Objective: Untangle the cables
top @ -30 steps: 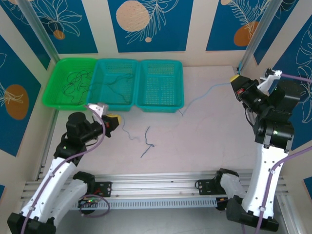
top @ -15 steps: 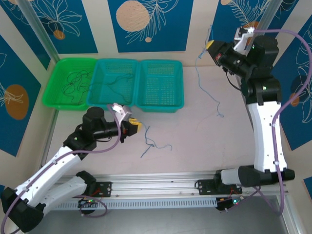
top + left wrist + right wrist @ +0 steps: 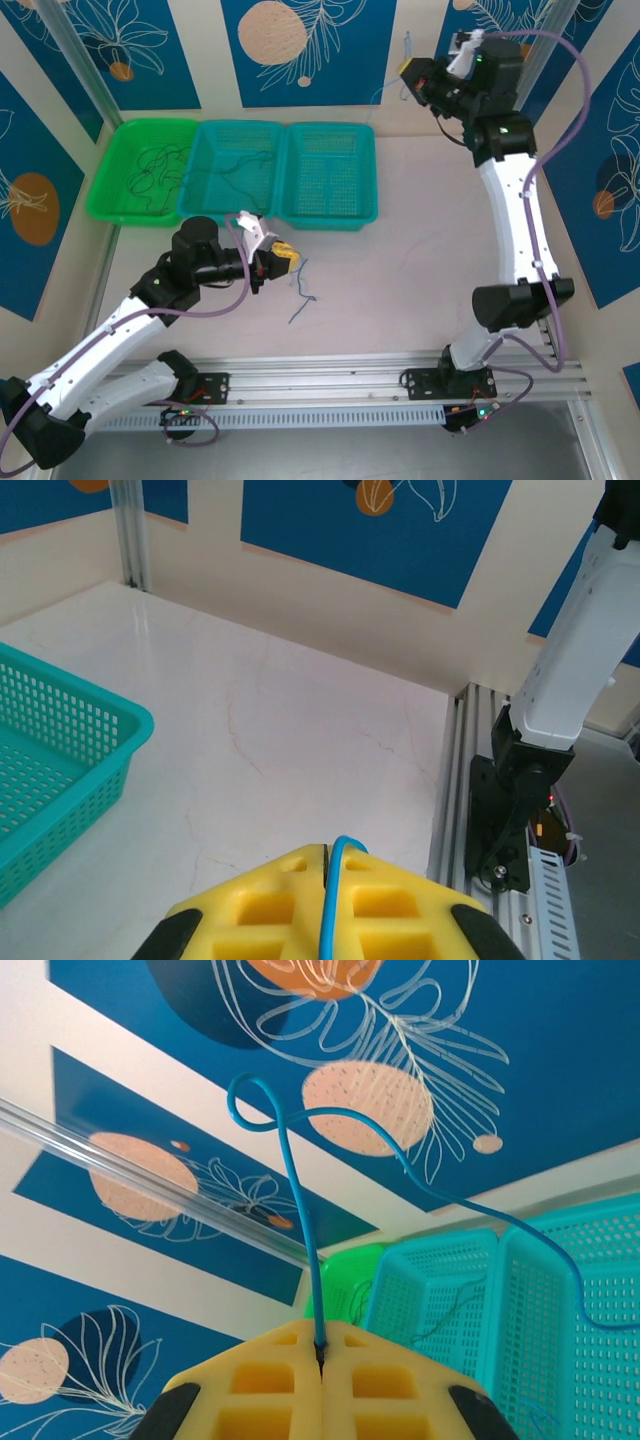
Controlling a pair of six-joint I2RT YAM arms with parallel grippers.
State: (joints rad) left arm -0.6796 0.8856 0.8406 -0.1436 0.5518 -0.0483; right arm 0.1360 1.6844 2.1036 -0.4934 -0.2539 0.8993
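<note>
I should use my left gripper to release the thin blue cable, now high over the table, inside the teal basket (image 3: 336, 187) (image 3: 18, 792) that is farthest from the green basket.
My left gripper (image 3: 287, 258) is raised well above the table in front of the baskets, shut on a thin blue cable (image 3: 331, 890) pinched between its yellow fingers (image 3: 400, 910). A short dark-blue length of cable (image 3: 300, 292) lies by itself on the table. My right gripper (image 3: 405, 70) is raised high by the back wall, shut on another thin blue cable (image 3: 298, 1190). That cable loops above the jaws and arcs away in front of the teal baskets (image 3: 560, 1260). Its far end is out of sight.
Three baskets stand in a row at the back left: a green one (image 3: 108, 190) with dark tangled cables (image 3: 155, 165), a middle teal one (image 3: 205, 190) with thin cables (image 3: 245, 165), and a right teal one (image 3: 360, 175). An aluminium rail (image 3: 330, 370) runs along the near edge.
The right arm rose and swung left toward the back wall, lifting its blue cable off the table. The left gripper moved right with its cable. Both grippers stayed shut.
</note>
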